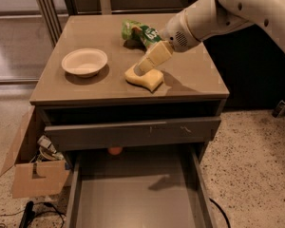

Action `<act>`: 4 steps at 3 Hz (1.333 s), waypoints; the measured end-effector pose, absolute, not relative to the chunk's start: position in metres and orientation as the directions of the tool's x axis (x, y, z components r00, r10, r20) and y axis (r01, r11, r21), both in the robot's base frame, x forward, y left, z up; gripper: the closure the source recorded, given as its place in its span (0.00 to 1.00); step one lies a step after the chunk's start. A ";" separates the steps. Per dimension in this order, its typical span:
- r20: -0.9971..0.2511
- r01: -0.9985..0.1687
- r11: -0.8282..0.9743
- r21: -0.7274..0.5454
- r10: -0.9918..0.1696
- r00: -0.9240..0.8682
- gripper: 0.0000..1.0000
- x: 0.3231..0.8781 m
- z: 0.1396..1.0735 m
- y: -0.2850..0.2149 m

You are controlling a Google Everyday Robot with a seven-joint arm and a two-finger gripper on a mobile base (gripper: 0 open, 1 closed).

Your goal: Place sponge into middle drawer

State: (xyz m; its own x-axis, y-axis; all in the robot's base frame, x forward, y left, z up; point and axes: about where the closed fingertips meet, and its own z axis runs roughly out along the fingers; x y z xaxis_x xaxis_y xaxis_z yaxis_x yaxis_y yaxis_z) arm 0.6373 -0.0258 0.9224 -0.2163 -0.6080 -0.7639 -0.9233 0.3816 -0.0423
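My gripper is to close next on the end of the yellow sponge (155, 80) that is farthest from the white bowl.
The yellow sponge (147, 80) lies on the cabinet top (109, 87), near the front edge, right of the middle. My gripper (143, 68) comes down from the upper right on the white arm. Its pale yellow pads (154, 57) reach the sponge's top left part and seem to touch it. The middle drawer (133, 201) is pulled out wide open below. Its flat grey floor is bare.
A white bowl (84, 61) sits on the left of the cabinet top. A green snack bag (138, 31) lies at the back, behind the gripper. The scratched drawer front (133, 133) sits above the open drawer. An orange object (115, 150) is behind the open drawer. A cardboard box (35, 172) stands on the floor at the left.
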 end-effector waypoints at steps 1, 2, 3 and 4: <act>-0.747 -0.917 0.400 -0.005 -0.611 -0.262 0.00 0.631 0.890 -0.025; -0.726 -0.907 0.421 0.009 -0.621 -0.295 0.00 0.630 0.862 -0.025; -0.705 -0.899 0.438 0.000 -0.637 -0.311 0.00 0.634 0.837 -0.023; -0.691 -0.893 0.449 -0.033 -0.656 -0.305 0.00 0.642 0.821 -0.019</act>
State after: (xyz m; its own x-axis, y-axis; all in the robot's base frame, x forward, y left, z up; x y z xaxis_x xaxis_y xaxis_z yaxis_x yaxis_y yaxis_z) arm 0.6421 -0.0194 0.8211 -0.3045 -0.6559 -0.6907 -0.8930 0.4489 -0.0325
